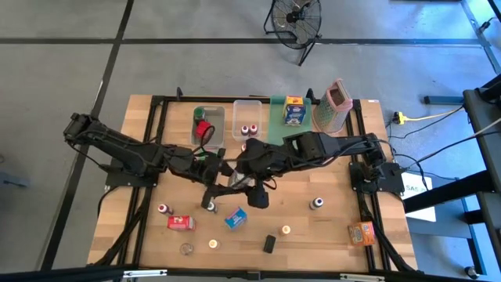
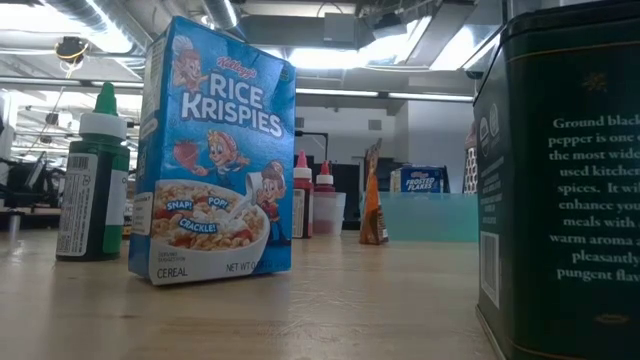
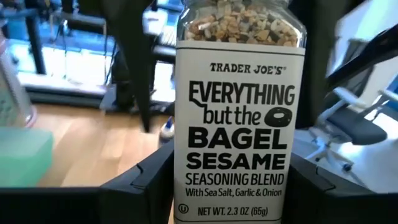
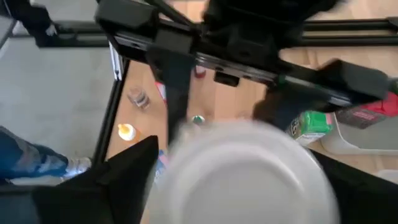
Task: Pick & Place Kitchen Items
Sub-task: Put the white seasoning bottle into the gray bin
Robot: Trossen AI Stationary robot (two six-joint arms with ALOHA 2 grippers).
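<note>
I should swing my right gripper level, as it points down over the jar's white cap, and take the jar by its body (image 3: pixel 236 137) from my left gripper.
A clear seasoning jar (image 3: pixel 239 124) with a white label and a seed mix inside stands upright between my left gripper's (image 3: pixel 239 186) dark fingers. My right gripper (image 4: pixel 242 180) looks down on the jar's round white cap (image 4: pixel 249 168), which fills the gap between its fingers. In the high view both grippers, left (image 1: pixel 215 168) and right (image 1: pixel 244 174), meet over the table's middle at the jar (image 1: pixel 237 182). Only the left is shut on it; the right is still open. The low view shows neither gripper. My left gripper pinches the jar's lower body (image 3: pixel 186 186) between its two fingers (image 3: pixel 146 180), coming level from the table's left. The jar stands upright in the hold, its base well clear of the table. My right gripper has the jar's cap rim (image 4: pixel 171 168) between its two fingers (image 4: pixel 134 165), coming from above and pointing down. The cap sits far up between them, close to the camera.
Near side of the table: red box (image 1: pixel 181 222), blue cereal box (image 1: pixel 236 218), dark tin (image 1: pixel 269 243), orange box (image 1: pixel 362 233), small bottles (image 1: pixel 163 209) (image 1: pixel 316 204). Far side: two clear bins (image 1: pixel 221 113) (image 1: pixel 247 104), green tray (image 1: pixel 278 117), pinkish grater (image 1: pixel 335 106).
</note>
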